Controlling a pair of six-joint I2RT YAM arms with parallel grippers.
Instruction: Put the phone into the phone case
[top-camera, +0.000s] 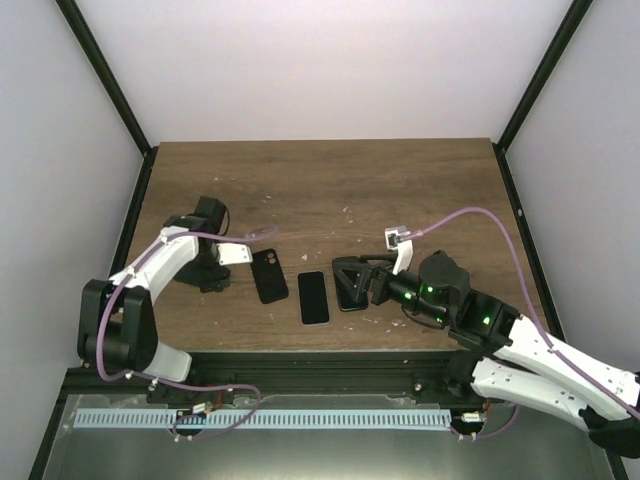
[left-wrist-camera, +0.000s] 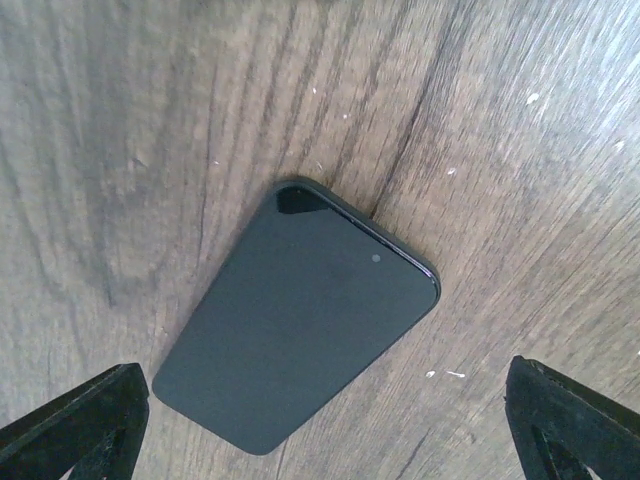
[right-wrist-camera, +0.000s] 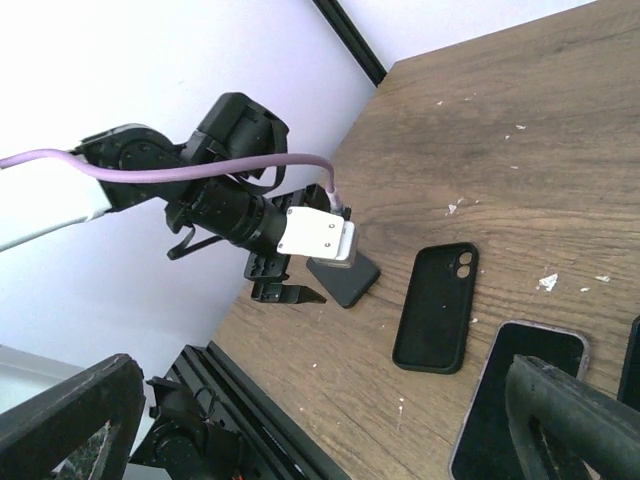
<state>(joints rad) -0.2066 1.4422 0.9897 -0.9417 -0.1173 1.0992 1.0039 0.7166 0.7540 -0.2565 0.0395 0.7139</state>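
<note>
Next, my left gripper closes on the long sides (top-camera: 207, 267) (left-wrist-camera: 318, 292) of the glossy black slab beneath it, toward the end with the small round dot.
The phone (top-camera: 313, 297) lies flat on the table near the front, screen up, black and glossy; in the right wrist view the phone (right-wrist-camera: 520, 390) has a pale clear rim round its edge. Whether that rim is the phone case I cannot tell; no separate clear shell shows. My left gripper (top-camera: 213, 275) hovers open over a glossy black slab (left-wrist-camera: 300, 320) with a small round dot near one end, and its fingers (left-wrist-camera: 90, 420) stand clear of the slab. My right gripper (top-camera: 350, 275) is open just right of the phone, holding nothing.
An empty black cover (top-camera: 269, 275) with two camera holes lies between the left gripper and the phone. Another dark slab (top-camera: 350, 292) lies under the right gripper. The table's front rail (top-camera: 320, 362) runs close in front of the phone.
</note>
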